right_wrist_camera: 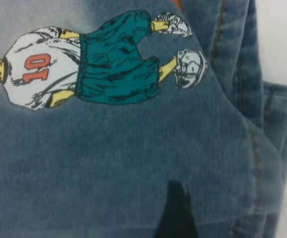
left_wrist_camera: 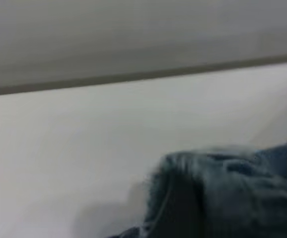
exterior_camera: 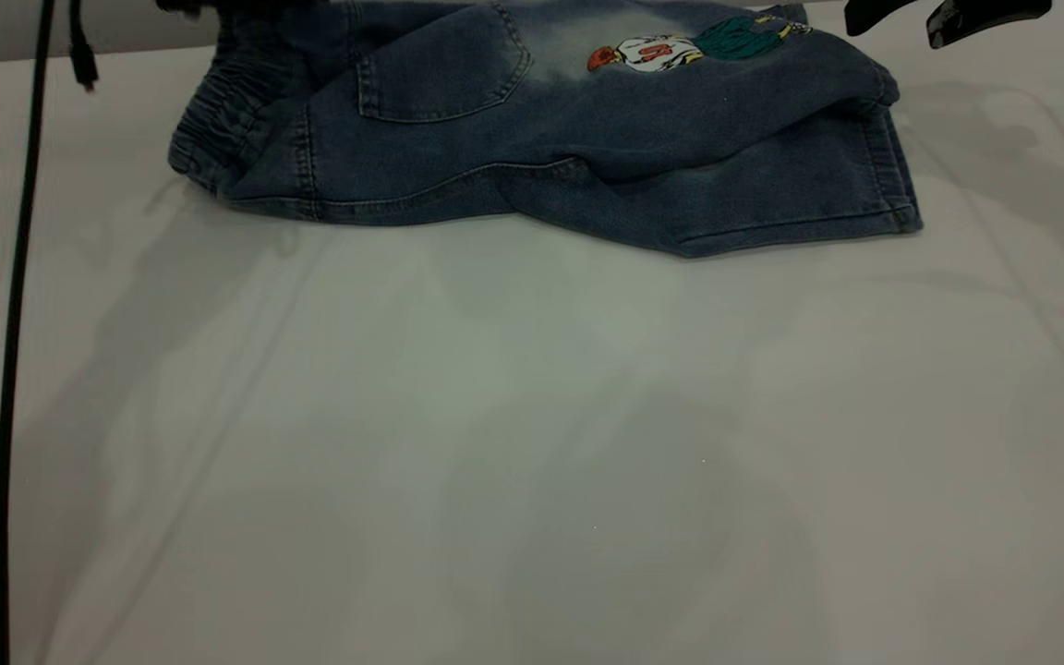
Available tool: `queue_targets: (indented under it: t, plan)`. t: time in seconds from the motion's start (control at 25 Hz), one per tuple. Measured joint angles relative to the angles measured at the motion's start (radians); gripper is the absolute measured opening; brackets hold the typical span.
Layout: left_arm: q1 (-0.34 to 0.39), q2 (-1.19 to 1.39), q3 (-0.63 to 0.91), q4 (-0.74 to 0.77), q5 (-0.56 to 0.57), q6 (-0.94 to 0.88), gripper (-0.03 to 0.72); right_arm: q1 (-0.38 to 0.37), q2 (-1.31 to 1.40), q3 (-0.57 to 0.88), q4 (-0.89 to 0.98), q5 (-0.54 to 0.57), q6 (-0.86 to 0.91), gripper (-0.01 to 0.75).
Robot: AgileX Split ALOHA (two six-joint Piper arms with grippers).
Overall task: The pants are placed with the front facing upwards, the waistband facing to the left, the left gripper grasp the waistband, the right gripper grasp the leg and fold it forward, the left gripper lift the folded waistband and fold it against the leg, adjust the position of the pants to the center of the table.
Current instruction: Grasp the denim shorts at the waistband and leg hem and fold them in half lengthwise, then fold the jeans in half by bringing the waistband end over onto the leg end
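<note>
The robot's left gripper is at the waistband's far side and the pants' near corner lies free, so it should open and take the waistband nearer that corner (exterior_camera: 207, 135) before folding.
The blue denim pants (exterior_camera: 541, 139) lie folded lengthwise at the far edge of the table (exterior_camera: 532, 443), back side up with the colourful print (exterior_camera: 680, 48) showing. The gathered waistband (exterior_camera: 209, 129) is at the left end and the leg hems (exterior_camera: 892, 175) at the right. Only a black sliver of my left gripper (exterior_camera: 188, 6) shows, at the frame's top edge just above the waistband. Its wrist view shows mostly bare tabletop and wall, with bunched denim (left_wrist_camera: 233, 193) only at the lower right. My right gripper (exterior_camera: 929, 23) hovers open above the right end of the pants, holding nothing. One black fingertip (right_wrist_camera: 177, 201) hangs over the cloth below the print (right_wrist_camera: 94, 67).
A black cable (exterior_camera: 15, 323) hangs down the left side of the exterior view, with a short dangling end (exterior_camera: 81, 55) beside it. Bare white tabletop stretches from the pants to the near edge. The table's far edge (left_wrist_camera: 133, 77) runs behind the waistband.
</note>
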Motion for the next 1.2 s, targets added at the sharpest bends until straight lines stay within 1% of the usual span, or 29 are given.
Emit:
queue_targets:
  t: [0.08,0.24,0.36,0.48,0.68,0.76,0.92,1.04,1.2]
  plan:
    - [0.000,-0.032,-0.011,-0.001,0.047,-0.044,0.561,0.000,0.000,-0.008,0.000,0.003,0.002,0.501]
    - [0.002,-0.073,-0.015,-0.005,0.202,-0.059,0.561,0.006,0.000,-0.049,0.000,0.060,0.005,0.501]
    - [0.002,-0.070,-0.015,-0.043,0.322,-0.084,0.561,0.024,0.000,-0.080,0.002,0.095,0.023,0.501]
    - [0.003,-0.061,-0.014,-0.052,0.451,-0.082,0.561,0.051,0.000,-0.081,-0.007,0.104,0.023,0.501]
    - [0.039,-0.062,-0.014,-0.053,0.569,-0.082,0.561,0.092,0.000,-0.081,-0.025,0.110,0.022,0.501]
    - [0.051,-0.055,-0.014,-0.053,0.573,-0.082,0.561,0.103,0.000,-0.081,-0.025,0.108,0.022,0.501]
    - [0.059,-0.011,-0.014,-0.053,0.536,-0.081,0.561,0.110,0.000,-0.081,-0.028,0.109,0.022,0.501]
    - [0.056,0.026,-0.014,-0.056,0.476,-0.075,0.561,0.110,0.000,-0.081,-0.028,0.111,0.022,0.501]
    - [0.050,0.044,-0.014,-0.106,0.391,-0.073,0.561,0.110,0.001,-0.081,-0.028,0.112,0.022,0.501]
